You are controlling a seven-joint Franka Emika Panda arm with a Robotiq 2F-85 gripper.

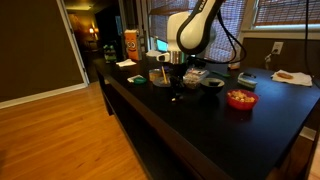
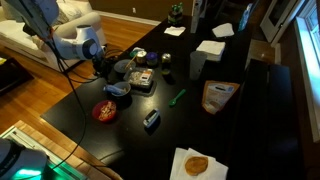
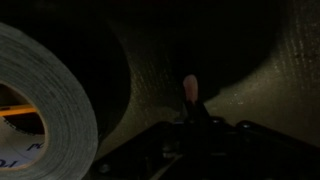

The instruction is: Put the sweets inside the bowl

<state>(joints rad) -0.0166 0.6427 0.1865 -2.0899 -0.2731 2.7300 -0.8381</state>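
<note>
The robot's gripper needs to release the small pale piece inside the dark bowl (image 1: 212, 83), just behind the red bowl.
My gripper (image 1: 176, 82) hangs low over a cluster of things (image 2: 119, 70) in the middle of the dark table, and it also shows in the other exterior view. In the wrist view the fingers (image 3: 189, 105) are closed together on a small pale piece, one of the sweets (image 3: 189, 87), which sticks out at their tips. A dark bowl (image 1: 211, 83) stands just beside the gripper, and it also shows in the other exterior view (image 2: 118, 91). A red bowl (image 1: 240, 99) with pale tan pieces stands further along (image 2: 104, 112). Other sweets show in the red bowl.
A grey tape roll (image 3: 45, 100) fills the left of the wrist view. An orange box (image 1: 130, 43) stands at the back. A green item (image 2: 177, 97), a black object (image 2: 151, 120), a snack bag (image 2: 218, 95), white napkins (image 2: 210, 49) and a napkin with a cookie (image 2: 195, 165) lie on the table.
</note>
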